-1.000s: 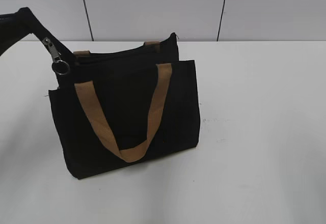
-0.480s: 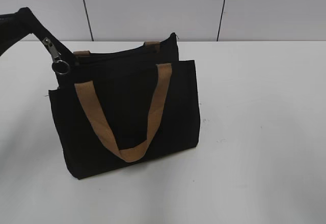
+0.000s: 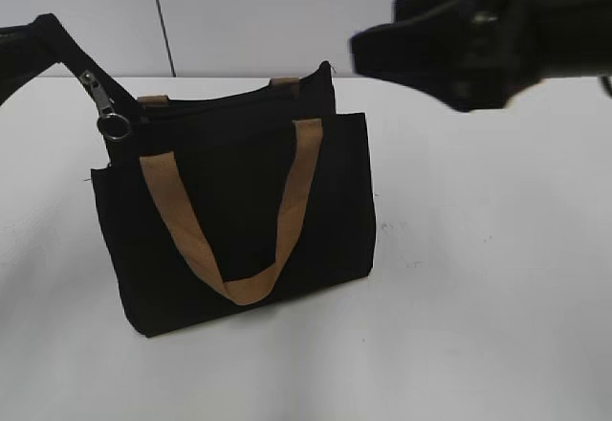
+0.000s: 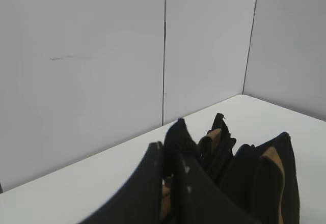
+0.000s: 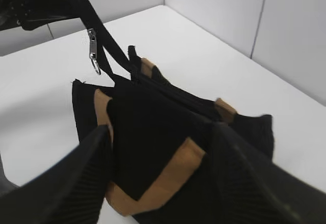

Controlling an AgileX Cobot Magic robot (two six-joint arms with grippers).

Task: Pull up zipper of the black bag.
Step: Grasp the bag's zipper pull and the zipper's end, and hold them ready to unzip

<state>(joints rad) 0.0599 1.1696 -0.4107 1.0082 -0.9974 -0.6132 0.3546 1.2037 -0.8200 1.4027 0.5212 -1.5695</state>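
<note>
The zipper's silver slider has the ring pull [image 3: 115, 127] [image 5: 96, 66] hanging from it, and my right gripper needs to go there next and close on it, while my left gripper holds the zipper's end tab.
The black bag [image 3: 239, 220] stands upright on the white table, with a tan strap handle [image 3: 287, 210] across its front. My left gripper [image 3: 48, 33] is shut on the black end tab of the zipper [image 4: 177, 135] and holds it taut, up and to the left of the bag. The silver slider [image 3: 97, 92] and its ring pull [image 3: 115, 126] hang on that stretched tape, close to the left gripper. The slider also shows in the right wrist view [image 5: 92, 46]. My right gripper [image 3: 368, 55] is open and empty, above the bag's right end, with the bag [image 5: 158, 127] between its spread fingers [image 5: 94, 152] below.
The white table [image 3: 478, 249] stretches to the right of and in front of the bag. Grey wall panels [image 3: 287, 10] stand close behind it. In the right wrist view the left arm [image 5: 30, 5] is at the top left.
My right gripper has come into the exterior view from the upper right, blurred by its motion. The bag, the slider and my left gripper have not moved.
</note>
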